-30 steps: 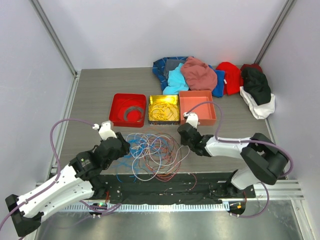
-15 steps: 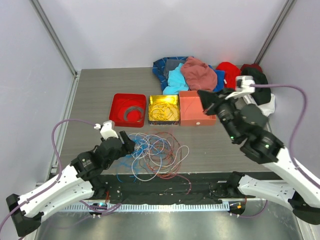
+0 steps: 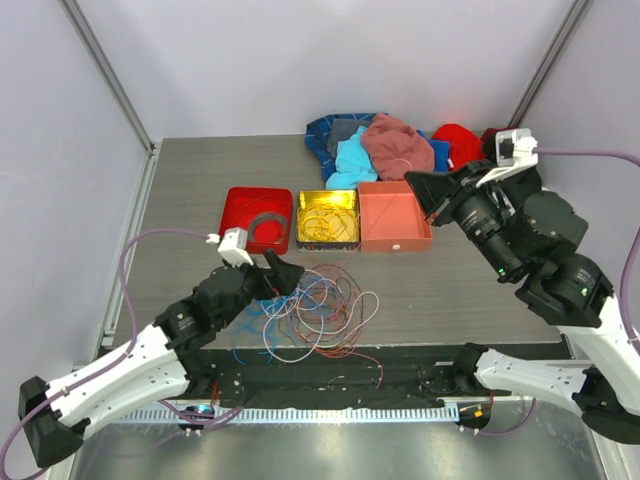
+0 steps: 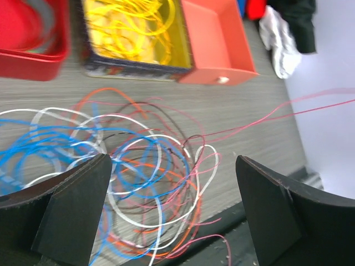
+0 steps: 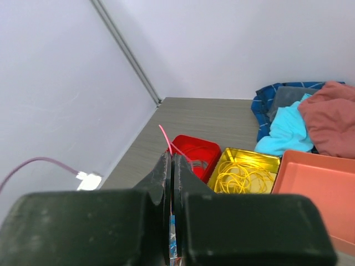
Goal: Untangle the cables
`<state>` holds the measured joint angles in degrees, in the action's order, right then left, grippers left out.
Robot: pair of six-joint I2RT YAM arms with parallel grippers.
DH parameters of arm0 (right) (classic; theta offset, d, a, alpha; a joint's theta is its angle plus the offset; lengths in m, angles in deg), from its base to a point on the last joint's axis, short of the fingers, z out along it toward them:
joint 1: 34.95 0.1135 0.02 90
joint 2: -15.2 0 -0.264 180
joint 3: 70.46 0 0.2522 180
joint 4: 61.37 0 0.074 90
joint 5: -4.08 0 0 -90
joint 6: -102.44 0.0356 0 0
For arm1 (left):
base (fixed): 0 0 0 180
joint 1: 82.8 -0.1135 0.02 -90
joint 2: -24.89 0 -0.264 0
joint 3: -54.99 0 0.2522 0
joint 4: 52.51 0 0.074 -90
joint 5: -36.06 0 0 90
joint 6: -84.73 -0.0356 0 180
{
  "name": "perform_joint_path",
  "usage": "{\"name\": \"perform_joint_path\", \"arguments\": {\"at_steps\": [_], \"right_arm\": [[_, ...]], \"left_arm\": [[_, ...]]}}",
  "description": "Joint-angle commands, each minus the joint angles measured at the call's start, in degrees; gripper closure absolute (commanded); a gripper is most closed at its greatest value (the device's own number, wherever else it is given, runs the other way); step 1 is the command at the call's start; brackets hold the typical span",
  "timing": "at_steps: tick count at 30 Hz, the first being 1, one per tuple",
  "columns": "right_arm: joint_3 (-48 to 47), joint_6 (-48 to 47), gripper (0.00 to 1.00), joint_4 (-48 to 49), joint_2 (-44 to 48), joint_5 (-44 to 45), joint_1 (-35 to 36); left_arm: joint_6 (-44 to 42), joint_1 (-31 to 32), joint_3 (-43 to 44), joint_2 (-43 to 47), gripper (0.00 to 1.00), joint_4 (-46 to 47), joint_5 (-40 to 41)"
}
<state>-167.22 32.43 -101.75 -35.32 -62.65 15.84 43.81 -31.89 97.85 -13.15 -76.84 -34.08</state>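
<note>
The pink cable rises toward my right gripper, and my left gripper should grab it there, at the tangle's edge (image 3: 364, 281) (image 4: 205, 135) in front of the orange tray.
The cables (image 3: 312, 308) lie in a loose tangle of blue, white, orange, red and pink loops near the table's front edge, also seen in the left wrist view (image 4: 138, 160). My left gripper (image 3: 284, 277) hovers low over the tangle's left side, wide open with nothing between its fingers (image 4: 173, 166). My right gripper (image 3: 418, 186) is raised high above the orange tray, shut on a thin pink cable (image 5: 165, 137) that pokes out past its tips (image 5: 172, 160). That pink cable (image 4: 266, 119) runs taut from the tangle up to the right.
Three square trays stand in a row behind the tangle: red (image 3: 232, 228) with a grey coil, yellow (image 3: 303, 200) with yellow wires, orange (image 3: 418, 222). A heap of coloured clothes (image 3: 400, 150) fills the back right. A black strip (image 3: 330, 375) runs along the front edge.
My left gripper has opened wide and shifted right, toward the tangle. My right arm has swung from low beside the tangle to high at the right, drawing the pink cable out.
</note>
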Motion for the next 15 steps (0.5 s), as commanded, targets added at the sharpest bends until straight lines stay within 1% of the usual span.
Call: {"name": "perform_joint_path", "arguments": {"at_steps": [1, 5, 6, 9, 12, 15], "right_arm": [[-11.8, -1.0, 0.99, -0.7, -1.2, -4.2, 0.0], [-20.7, -1.4, 0.99, -1.9, -3.3, -6.9, 0.0], [-22.1, -1.4, 0.99, -2.0, -3.6, -7.2, 0.0], [-26.6, -1.5, 0.99, -3.1, -4.9, -8.1, -0.1], [-29.1, -1.1, 0.99, -4.2, -6.2, -9.0, 0.0], [-29.6, -1.2, 0.99, -4.2, -6.5, -8.8, 0.0]], "left_arm": [[-2.1, -0.1, 0.0, -5.1, 0.00, 13.8, -7.2], [-3.2, -0.1, -1.8, -5.0, 0.00, 18.8, -9.5], [-3.5, -0.1, -3.6, -3.9, 0.00, 22.8, -11.1], [-4.3, -0.1, -7.0, -2.1, 0.00, 29.7, -13.1], [-5.1, -0.1, -8.4, -0.8, 0.00, 32.1, -14.3], [-5.4, -0.1, -8.4, -1.7, 0.00, 32.4, -15.0]]}}
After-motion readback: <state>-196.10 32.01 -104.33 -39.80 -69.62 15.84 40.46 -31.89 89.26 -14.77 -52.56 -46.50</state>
